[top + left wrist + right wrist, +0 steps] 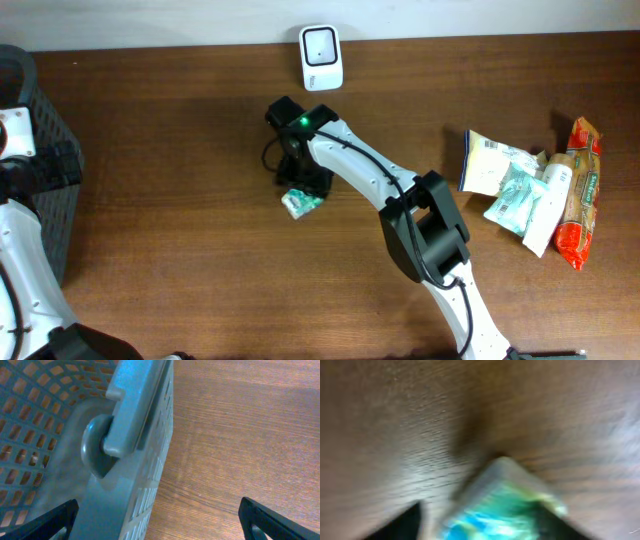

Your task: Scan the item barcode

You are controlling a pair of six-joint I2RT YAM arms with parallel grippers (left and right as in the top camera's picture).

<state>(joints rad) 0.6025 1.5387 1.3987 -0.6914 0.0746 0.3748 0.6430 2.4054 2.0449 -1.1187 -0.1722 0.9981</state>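
Note:
The packet's corner points crooked between the fingers of the robot's right gripper, so the gripper will open, back away and turn to pinch the packet [309, 202] by its edge before scanning.
The item, a small green, blue and white packet [299, 203], lies on the brown table near the middle. My right gripper [303, 182] hangs right over it. The right wrist view is blurred, but the packet [502, 507] shows between the two dark fingers, with a gap on its left side, so the right gripper [480, 525] stands open around it. The white barcode scanner [321, 57] stands at the table's back edge, beyond the packet. My left gripper [160, 522] is wide open and holds nothing, above the wall of the grey basket [125, 420].
The grey lattice basket [35, 120] stands at the far left. A pile of mixed goods, with packets [530, 190] and a white tube, lies at the right side. The right arm [370, 180] stretches diagonally across the table's middle.

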